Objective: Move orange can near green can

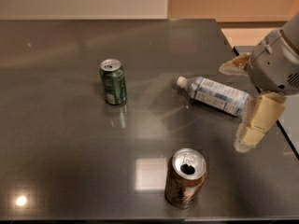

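The orange can has an open silver top, and my gripper will next close just below it on the can's upper body (187, 180).
The orange can (185, 178) stands upright near the front edge of the dark table (65, 139), its open silver top showing. The green can (113, 81) stands upright at the middle left, well apart from the orange can. My gripper (235, 107) is at the right side, raised over the table by the base end of a lying bottle. It is open and empty. One pale finger (258, 122) points down toward the front and the other finger (233, 64) sits further back. The gripper is to the right of and behind the orange can and touches neither can.
A clear plastic water bottle (216, 94) with a white cap lies on its side right of centre, between the gripper and the green can. The table's right edge (285, 129) runs just under the gripper. A pale wall stands behind the table.
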`<state>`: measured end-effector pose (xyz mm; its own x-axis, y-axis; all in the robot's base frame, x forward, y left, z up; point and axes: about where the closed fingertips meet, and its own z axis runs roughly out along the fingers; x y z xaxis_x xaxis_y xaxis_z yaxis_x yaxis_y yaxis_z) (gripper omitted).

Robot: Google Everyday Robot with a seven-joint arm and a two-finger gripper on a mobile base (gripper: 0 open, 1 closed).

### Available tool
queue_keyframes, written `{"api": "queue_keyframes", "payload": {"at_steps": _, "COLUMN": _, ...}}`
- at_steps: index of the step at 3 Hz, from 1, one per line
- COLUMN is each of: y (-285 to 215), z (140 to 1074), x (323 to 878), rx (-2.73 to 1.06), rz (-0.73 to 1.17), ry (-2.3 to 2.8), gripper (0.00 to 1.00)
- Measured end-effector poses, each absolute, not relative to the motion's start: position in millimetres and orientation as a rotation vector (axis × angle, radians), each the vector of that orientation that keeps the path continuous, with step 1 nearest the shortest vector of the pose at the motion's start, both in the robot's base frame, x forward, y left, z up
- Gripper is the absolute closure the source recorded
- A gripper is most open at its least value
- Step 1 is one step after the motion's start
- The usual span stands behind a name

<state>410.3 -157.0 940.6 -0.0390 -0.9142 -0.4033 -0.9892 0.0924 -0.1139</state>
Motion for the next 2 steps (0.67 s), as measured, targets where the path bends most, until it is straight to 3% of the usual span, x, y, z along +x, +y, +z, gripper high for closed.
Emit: {"api": "queue_keyframes", "payload": {"at_steps": 2, "y": -125, "z": 918, "x": 363, "rx": -1.987, "rz": 0.559, "ry": 1.761, "gripper": 0.0}}
